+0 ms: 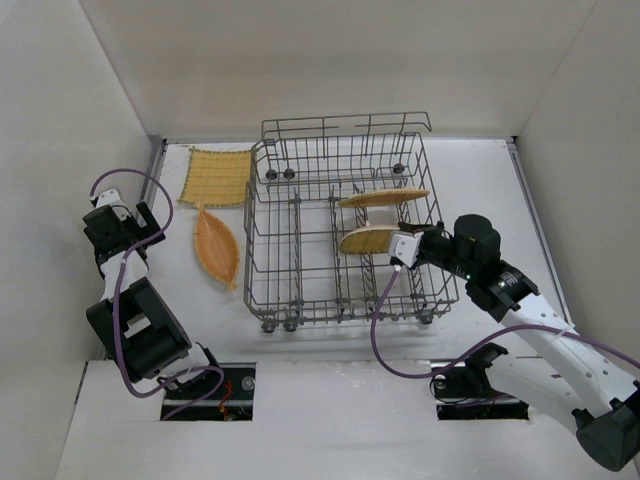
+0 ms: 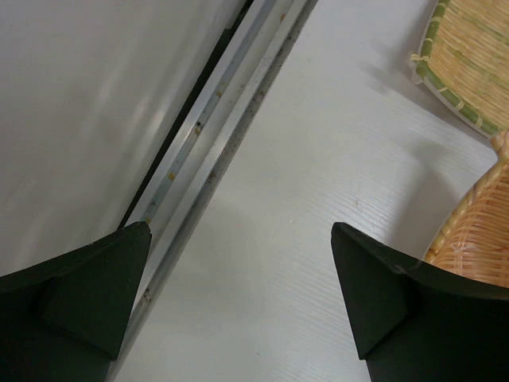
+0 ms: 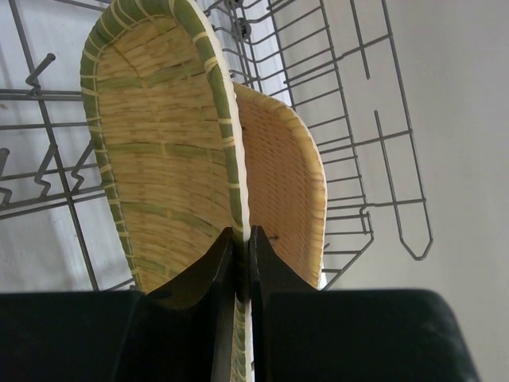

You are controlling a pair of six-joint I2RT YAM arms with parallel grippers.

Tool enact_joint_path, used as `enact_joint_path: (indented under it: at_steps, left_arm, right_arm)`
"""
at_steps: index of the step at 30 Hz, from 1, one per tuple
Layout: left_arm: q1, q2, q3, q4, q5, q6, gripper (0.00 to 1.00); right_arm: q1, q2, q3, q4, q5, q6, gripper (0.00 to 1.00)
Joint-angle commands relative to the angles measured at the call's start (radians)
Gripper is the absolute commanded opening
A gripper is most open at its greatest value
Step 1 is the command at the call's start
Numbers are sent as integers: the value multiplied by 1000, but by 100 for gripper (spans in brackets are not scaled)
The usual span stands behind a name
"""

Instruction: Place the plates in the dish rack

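Next, I release the yellow plate with my right gripper among the rack's wires point(image 1: 385, 251) before the standing orange plate.
The grey wire dish rack point(image 1: 300, 215) stands mid-table. My right gripper point(image 1: 398, 248) is shut on the rim of a yellow plate point(image 1: 368, 239) and holds it on edge inside the rack's right side; the plate fills the right wrist view point(image 3: 163, 151). A tan plate point(image 1: 384, 198) stands on edge just behind it, also seen in the right wrist view point(image 3: 290, 183). A second yellow plate point(image 1: 216, 176) and the leaf-shaped orange plate point(image 1: 216, 247) lie flat on the table left of the rack. My left gripper point(image 1: 150, 222) is open and empty, left of the leaf plate point(image 2: 477, 239).
The enclosure's white walls close in on the left, back and right. A metal rail point(image 2: 231, 127) runs along the left wall's foot beside my left gripper. The rack's left compartments hold only upright tines.
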Motion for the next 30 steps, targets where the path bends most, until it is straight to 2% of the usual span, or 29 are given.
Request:
enact_joint_path:
  at_steps: [1,16,30]
  left_arm:
    - [0,-5,37,17,-7,-8,100]
    - [0,-2,40,16,-7,-8,100]
    - [0,1,44,13,-7,-8,100]
  right_arm:
    - [12,-39,7,195,68,-61,0]
    - [-14,-40,5,184,96,-122,0]
    - [-16,-150,-149,109,94,-152,0]
